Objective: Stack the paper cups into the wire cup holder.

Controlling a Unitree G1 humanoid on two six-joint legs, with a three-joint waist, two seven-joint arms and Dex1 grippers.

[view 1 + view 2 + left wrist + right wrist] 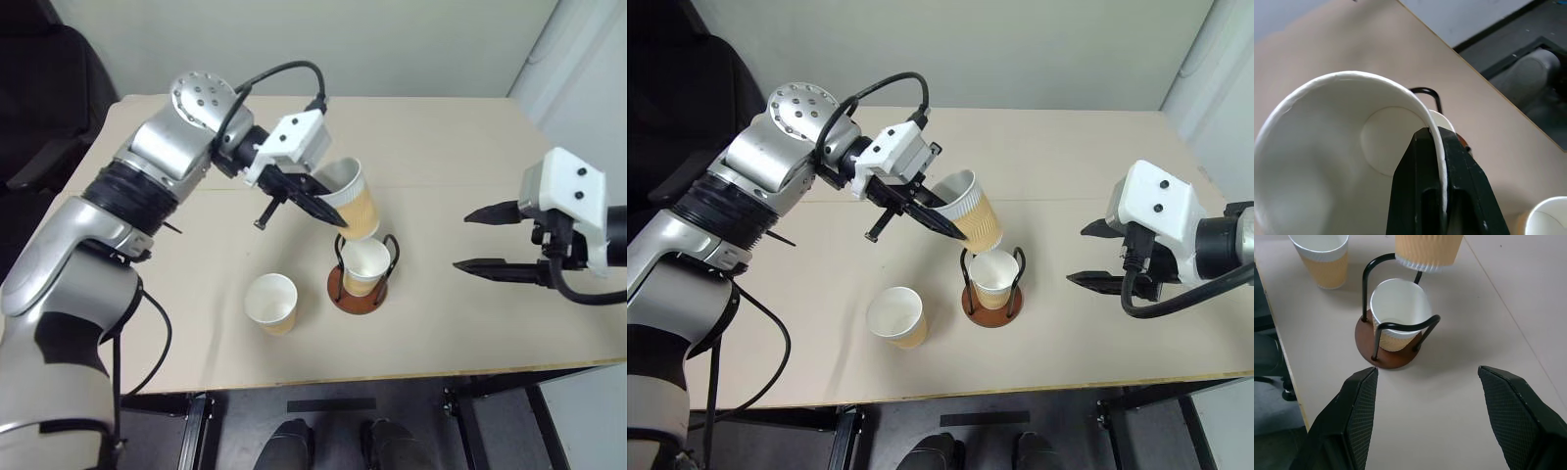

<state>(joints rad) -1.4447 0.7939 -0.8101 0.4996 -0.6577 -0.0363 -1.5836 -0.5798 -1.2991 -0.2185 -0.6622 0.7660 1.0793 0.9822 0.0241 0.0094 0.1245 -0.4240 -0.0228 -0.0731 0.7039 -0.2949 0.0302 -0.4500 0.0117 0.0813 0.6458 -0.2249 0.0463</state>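
I need to release my left gripper's paper cup, now tilted just above the holder, inside the paper cup standing in the wire cup holder point(367, 261) point(1442, 120).
My left gripper point(328, 211) is shut on the rim of a paper cup point(355, 201), one finger inside and one outside, and holds it tilted in the air just above the wire cup holder point(359, 290). The holder has a reddish-brown disc base and black wire loops, and one paper cup point(365, 265) stands upright in it. A third paper cup point(272, 303) stands on the table to the holder's left. My right gripper point(483, 239) hangs open to the right of the holder, fingers pointing toward it with nothing between them. In the right wrist view the holder point(1392, 350) sits ahead of the fingers.
The beige table point(460, 147) carries everything; its front edge point(392, 373) runs close below the holder. A dark chair point(44, 98) stands off the table's far left corner.
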